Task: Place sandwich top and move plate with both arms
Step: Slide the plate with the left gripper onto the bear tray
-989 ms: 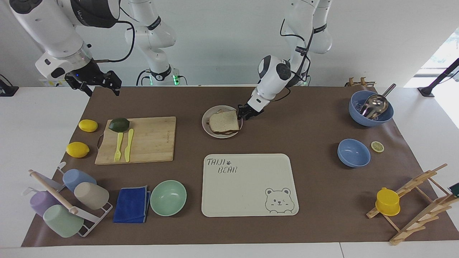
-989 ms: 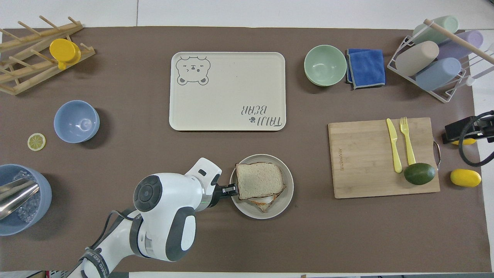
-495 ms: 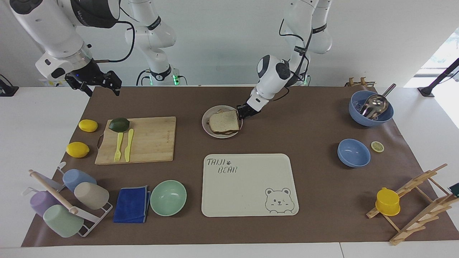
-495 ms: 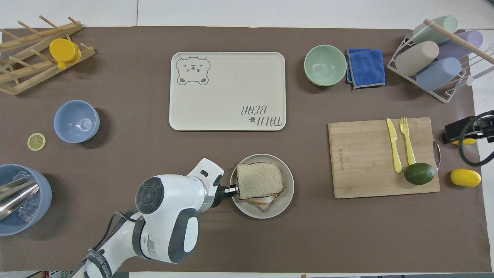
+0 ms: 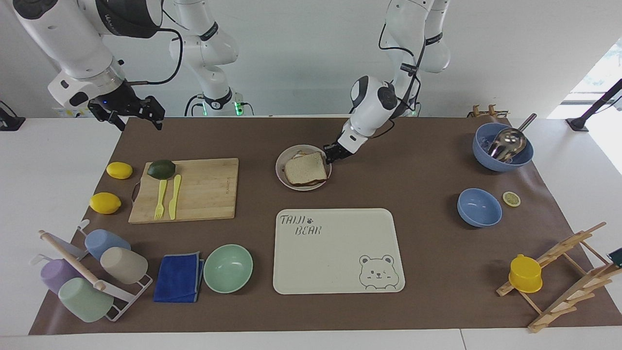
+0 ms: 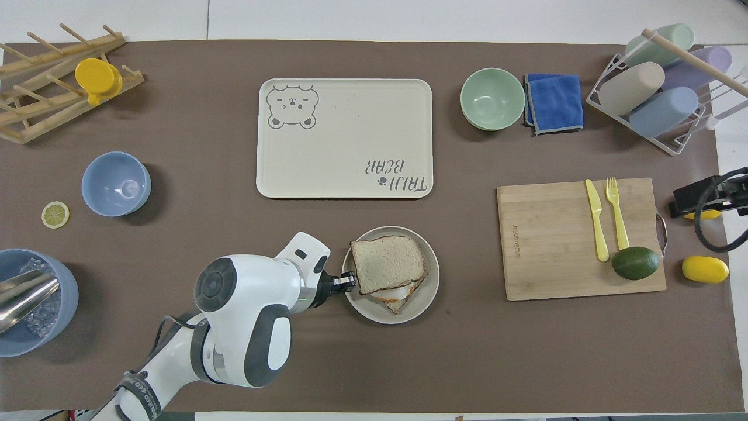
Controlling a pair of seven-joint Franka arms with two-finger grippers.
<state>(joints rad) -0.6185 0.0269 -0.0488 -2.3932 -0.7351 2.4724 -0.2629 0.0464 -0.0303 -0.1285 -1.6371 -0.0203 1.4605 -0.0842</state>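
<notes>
My left gripper is going to let go of the plate on the bear-print tray (image 6: 338, 148), between the bear and the lettering. The plate still stands on the brown mat.
The sandwich top (image 5: 304, 168) lies on an egg-topped slice, a little askew, on the round beige plate (image 5: 279, 171). It also shows in the overhead view (image 6: 388, 265), on the plate (image 6: 381, 313). The plate stands on the brown mat, nearer to the robots than the bear-print tray (image 5: 335, 253). My left gripper (image 5: 332, 153) is down at the plate's rim on the left arm's side and shut on it; it also shows in the overhead view (image 6: 348, 282). My right gripper (image 5: 138, 115) waits open and empty, up over the mat's corner at the right arm's end.
A cutting board (image 5: 187, 189) with a yellow fork and knife and an avocado (image 5: 161, 169) lies toward the right arm's end. Two lemons (image 5: 105, 202), a mint bowl (image 5: 228, 268), a blue cloth and a cup rack are there too. Blue bowls (image 5: 479, 207) and a wooden rack stand toward the left arm's end.
The plate with the sandwich has slid a little away from the robots toward the tray, with my left gripper on its rim. The right arm has not moved.
</notes>
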